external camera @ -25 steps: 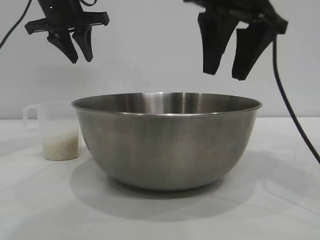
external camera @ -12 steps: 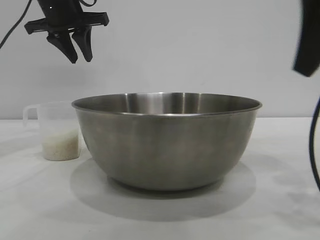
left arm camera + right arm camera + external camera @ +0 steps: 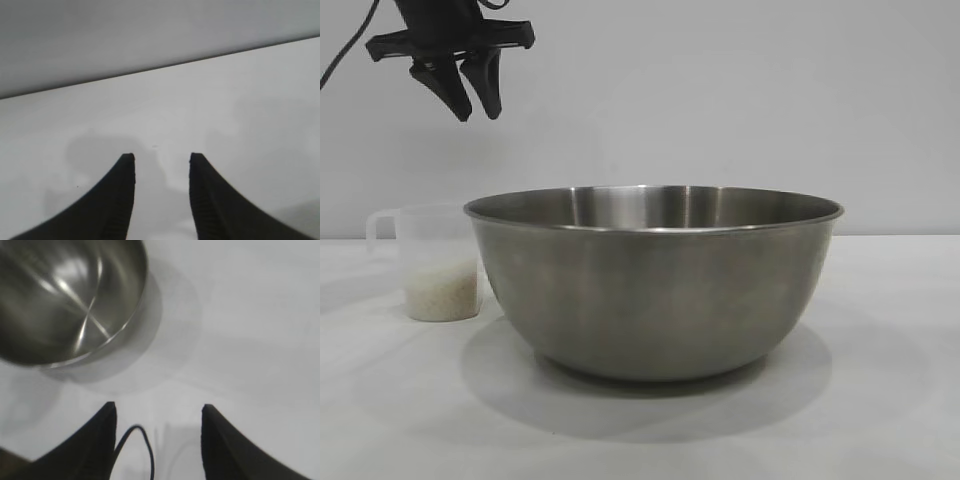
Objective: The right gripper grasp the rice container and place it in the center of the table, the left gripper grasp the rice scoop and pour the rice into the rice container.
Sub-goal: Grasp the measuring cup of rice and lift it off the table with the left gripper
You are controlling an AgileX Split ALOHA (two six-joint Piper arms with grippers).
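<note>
The rice scoop beside the steel bowl is next for my left gripper, which should go down to it and close on the scoop's loop handle (image 3: 371, 231).
The rice container (image 3: 655, 280), a large steel bowl, stands in the middle of the white table (image 3: 400, 400); its empty inside shows in the right wrist view (image 3: 70, 300). Behind its left side sits the rice scoop (image 3: 432, 262), a clear plastic cup with a loop handle and rice (image 3: 442, 294) in its bottom. My left gripper (image 3: 477, 104) hangs high above the scoop, open and empty, with only bare table between its fingers (image 3: 160, 160). My right gripper (image 3: 159, 410) is out of the exterior view; it is open, empty, raised off to the bowl's side.
A black cable (image 3: 145, 440) loops between the right gripper's fingers. A plain grey wall (image 3: 720, 100) rises behind the table. Bare tabletop lies in front of the bowl and to its right.
The right gripper, above the bowl's right rim a second ago, has swung right and left the exterior view. The left gripper has risen slightly. Bowl and scoop have not moved.
</note>
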